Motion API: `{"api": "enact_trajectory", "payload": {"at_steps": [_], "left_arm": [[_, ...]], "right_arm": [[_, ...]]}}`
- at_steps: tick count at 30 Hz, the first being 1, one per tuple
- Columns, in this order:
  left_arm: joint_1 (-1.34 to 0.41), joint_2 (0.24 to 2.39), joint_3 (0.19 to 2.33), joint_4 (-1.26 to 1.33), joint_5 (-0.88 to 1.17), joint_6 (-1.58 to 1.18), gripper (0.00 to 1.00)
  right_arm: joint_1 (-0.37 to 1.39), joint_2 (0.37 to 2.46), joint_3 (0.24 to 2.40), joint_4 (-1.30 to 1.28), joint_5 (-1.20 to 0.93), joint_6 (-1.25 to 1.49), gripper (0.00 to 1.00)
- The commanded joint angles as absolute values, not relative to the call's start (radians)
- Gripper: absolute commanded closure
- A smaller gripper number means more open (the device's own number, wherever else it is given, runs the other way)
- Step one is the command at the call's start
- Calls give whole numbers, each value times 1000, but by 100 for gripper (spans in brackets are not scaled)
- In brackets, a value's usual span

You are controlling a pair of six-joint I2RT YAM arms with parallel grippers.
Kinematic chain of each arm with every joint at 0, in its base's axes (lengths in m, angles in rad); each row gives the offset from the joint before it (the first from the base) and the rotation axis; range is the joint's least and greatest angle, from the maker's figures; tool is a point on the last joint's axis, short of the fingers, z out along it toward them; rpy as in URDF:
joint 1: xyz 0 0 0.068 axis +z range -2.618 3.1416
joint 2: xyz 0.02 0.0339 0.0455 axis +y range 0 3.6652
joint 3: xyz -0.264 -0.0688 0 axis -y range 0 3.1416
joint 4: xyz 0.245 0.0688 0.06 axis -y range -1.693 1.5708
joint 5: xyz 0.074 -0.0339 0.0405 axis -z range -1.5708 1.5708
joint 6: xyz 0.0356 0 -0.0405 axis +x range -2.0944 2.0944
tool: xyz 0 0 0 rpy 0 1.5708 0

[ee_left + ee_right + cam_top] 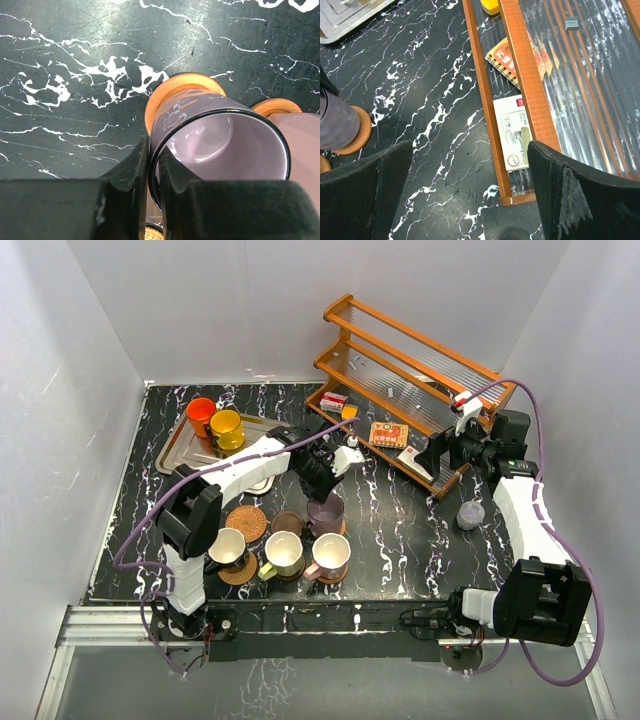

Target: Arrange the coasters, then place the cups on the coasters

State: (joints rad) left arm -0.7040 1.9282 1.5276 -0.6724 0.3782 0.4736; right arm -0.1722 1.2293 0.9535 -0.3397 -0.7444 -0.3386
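The robot's left gripper will release the lilac cup on the orange-brown coaster (328,517) (186,115) just behind the cream-pink cup.
My left gripper (155,170) is shut on the wall of the lilac cup (220,145), one finger inside the rim and one outside. That cup (325,510) stands on an orange-brown coaster (165,97). In front of it, the black cup (228,547), the yellow-green cup (283,553) and the cream-pink cup (330,554) each sit on a coaster. A woven coaster (246,523) and a dark brown coaster (287,522) lie bare. The orange cup (201,414) and the yellow cup (226,430) stand on the tray (180,458). My right gripper (470,195) is open over the table beside the rack.
A wooden rack (410,380) stands at the back right with a notebook (506,57) and small boxes (517,130) on its bottom shelf. A small translucent grey cup (470,513) stands near the right arm. White walls close in the table.
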Motion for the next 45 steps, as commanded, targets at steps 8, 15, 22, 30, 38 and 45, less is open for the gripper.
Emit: {"api": "enact_trajectory", "payload": {"at_steps": [8, 15, 22, 30, 38, 45], "left_arm": [[-731, 1926, 1615, -728, 475, 528, 100], [-738, 1945, 1624, -737, 463, 543, 100], [-739, 1945, 1614, -739, 454, 552, 100], [-739, 1923, 1572, -703, 460, 555, 100], [-745, 1901, 1535, -681, 444, 554, 85], [-747, 1876, 1531, -684, 434, 558, 74]], "right_arm": [[-175, 1207, 993, -314, -765, -337, 2], [-175, 1207, 993, -314, -768, -338, 2], [-175, 1207, 991, -314, -769, -339, 2], [-175, 1210, 992, -314, -769, -339, 2], [-176, 1211, 990, -312, -768, -338, 2], [-175, 1213, 991, -312, -770, -338, 2]]}}
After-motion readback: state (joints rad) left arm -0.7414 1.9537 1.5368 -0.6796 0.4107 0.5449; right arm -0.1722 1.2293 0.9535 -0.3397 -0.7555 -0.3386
